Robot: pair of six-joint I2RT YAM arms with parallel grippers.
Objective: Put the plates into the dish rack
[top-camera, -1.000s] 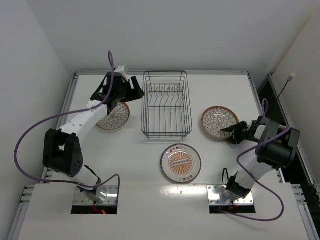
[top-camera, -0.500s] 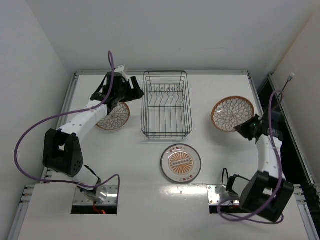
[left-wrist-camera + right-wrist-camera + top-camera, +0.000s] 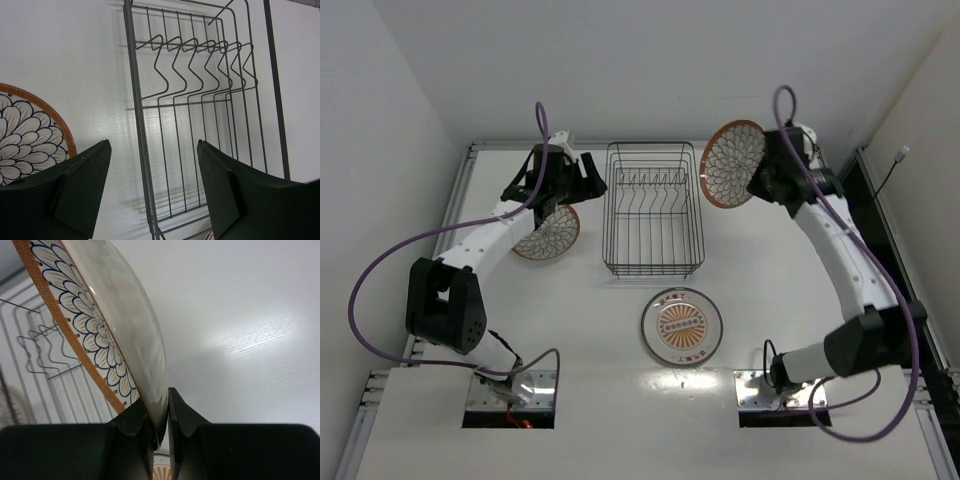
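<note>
The plate, now held on edge high beside the rack, will stand on edge when my right gripper lets go of it in the dish rack's end slot [image 3: 679, 184], the one farthest away from my left gripper.
The black wire dish rack [image 3: 653, 208] stands at the table's middle back, its tines also in the left wrist view [image 3: 200, 75]. My right gripper [image 3: 763, 172] is shut on the rim of a plate [image 3: 731, 163] and holds it on edge, high in the air just right of the rack; its patterned face and white underside show in the right wrist view [image 3: 115, 325]. A second plate [image 3: 548, 231] lies flat left of the rack, under my open, empty left gripper [image 3: 582, 178], and shows in the left wrist view [image 3: 27, 135]. A third plate [image 3: 682, 326] lies flat in front of the rack.
White walls stand close on the left, back and right. A raised lip runs along the table's back edge [image 3: 640, 144]. Purple cables loop from both arms.
My right arm has lifted the plate off the table at the right, swung it up and back toward the rack's right side, and turned it on edge. The left arm has not moved.
</note>
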